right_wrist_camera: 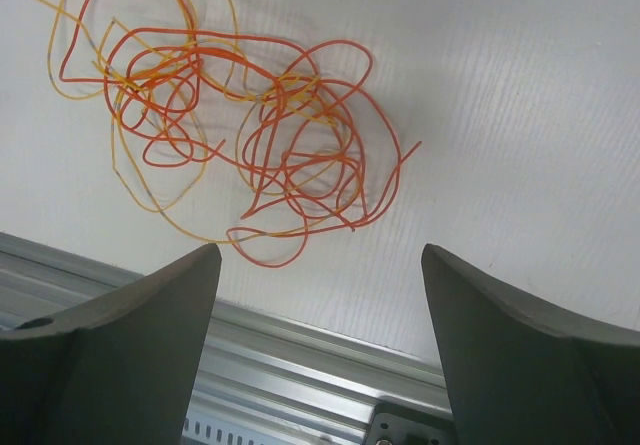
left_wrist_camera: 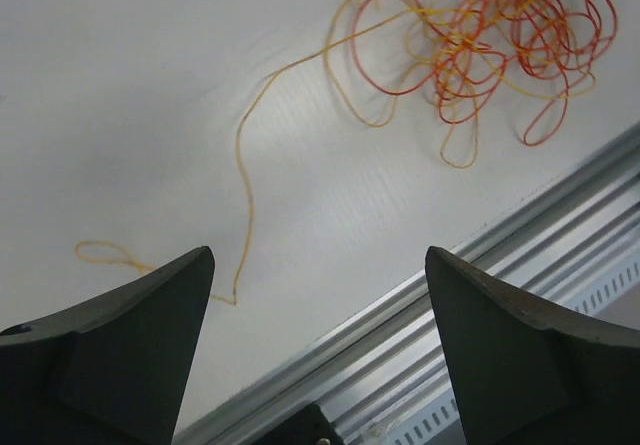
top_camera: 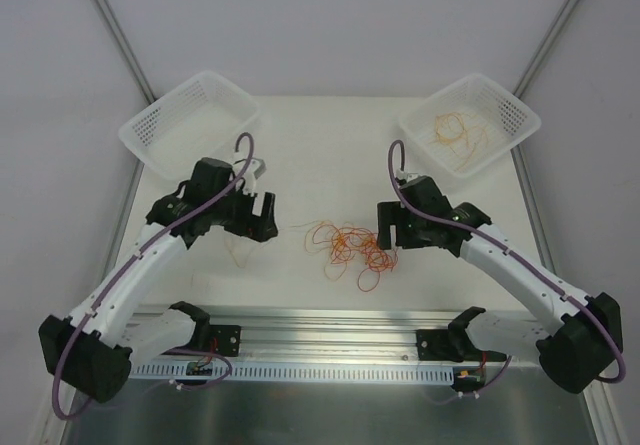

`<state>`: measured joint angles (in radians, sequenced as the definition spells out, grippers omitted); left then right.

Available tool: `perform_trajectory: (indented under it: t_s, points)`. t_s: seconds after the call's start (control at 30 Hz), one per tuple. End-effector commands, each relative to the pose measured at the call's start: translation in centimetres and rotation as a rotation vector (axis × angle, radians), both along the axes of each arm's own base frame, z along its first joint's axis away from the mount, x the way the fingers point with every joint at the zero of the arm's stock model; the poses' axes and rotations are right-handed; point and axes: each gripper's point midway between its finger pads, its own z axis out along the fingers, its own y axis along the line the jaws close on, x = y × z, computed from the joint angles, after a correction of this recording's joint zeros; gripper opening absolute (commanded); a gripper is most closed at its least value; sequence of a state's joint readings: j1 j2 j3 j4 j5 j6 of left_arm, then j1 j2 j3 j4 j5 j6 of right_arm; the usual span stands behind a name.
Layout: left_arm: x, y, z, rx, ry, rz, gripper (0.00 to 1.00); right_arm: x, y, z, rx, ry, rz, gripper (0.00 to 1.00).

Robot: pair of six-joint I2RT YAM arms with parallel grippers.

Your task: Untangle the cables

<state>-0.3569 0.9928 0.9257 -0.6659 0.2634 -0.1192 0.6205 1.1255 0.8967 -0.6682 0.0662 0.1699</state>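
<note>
The left gripper should next move to the trailing piece of yellow cable and close where it meets the outer loop of the tangle (top_camera: 313,225) (left_wrist_camera: 328,51).
A tangle of thin red and orange-yellow cables (top_camera: 352,250) lies on the white table between the two arms. It shows in the left wrist view (left_wrist_camera: 490,45) at upper right, with one yellow strand (left_wrist_camera: 245,180) trailing out toward the left fingers. In the right wrist view the tangle (right_wrist_camera: 230,115) lies at upper left. My left gripper (top_camera: 258,217) is open and empty, left of the tangle. My right gripper (top_camera: 392,227) is open and empty, just right of it. More orange-yellow cables (top_camera: 458,131) lie in the right basket (top_camera: 515,115).
A white mesh basket (top_camera: 150,125) stands at the back left, with no cable showing in it. A metal rail (top_camera: 330,330) runs along the table's near edge; it shows in both wrist views (left_wrist_camera: 480,255) (right_wrist_camera: 300,355). Frame posts stand at the back corners.
</note>
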Motion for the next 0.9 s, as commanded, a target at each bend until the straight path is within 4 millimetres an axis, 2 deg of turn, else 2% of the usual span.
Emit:
perform_trajectory:
  t_s: [0.0, 0.07, 0.17, 0.5, 0.63, 0.77, 0.87]
  points:
    - [1.6, -5.2, 1.6, 0.004, -0.111, -0.256, 0.88, 0.3, 1.9, 1.1, 0.049, -0.025, 0.044, 0.86]
    - [2.3, -6.6, 1.2, 0.03, -0.129, -0.333, 0.88, 0.2, 2.6, 1.0, 0.074, -0.02, 0.04, 0.87]
    - [3.8, -8.8, -0.4, 0.09, -0.129, -0.446, 0.88, -0.1, 3.3, 1.1, 0.097, -0.019, 0.045, 0.88]
    - [6.8, -12.8, -5.1, 0.14, -0.091, -0.657, 0.81, -0.6, 3.1, 0.5, 0.13, -0.021, -0.008, 0.89]
    - [7.1, -14.2, -6.7, 0.121, -0.059, -0.713, 0.77, -0.7, 3.2, 0.5, 0.157, -0.02, -0.037, 0.89]
    - [6.4, -15.3, -8.8, 0.096, -0.003, -0.761, 0.68, -0.5, 3.3, 0.4, 0.171, -0.019, -0.064, 0.89]
    - [6.0, -16.0, -9.8, 0.077, 0.026, -0.781, 0.55, -0.3, 3.4, 0.1, 0.18, -0.019, -0.095, 0.89]
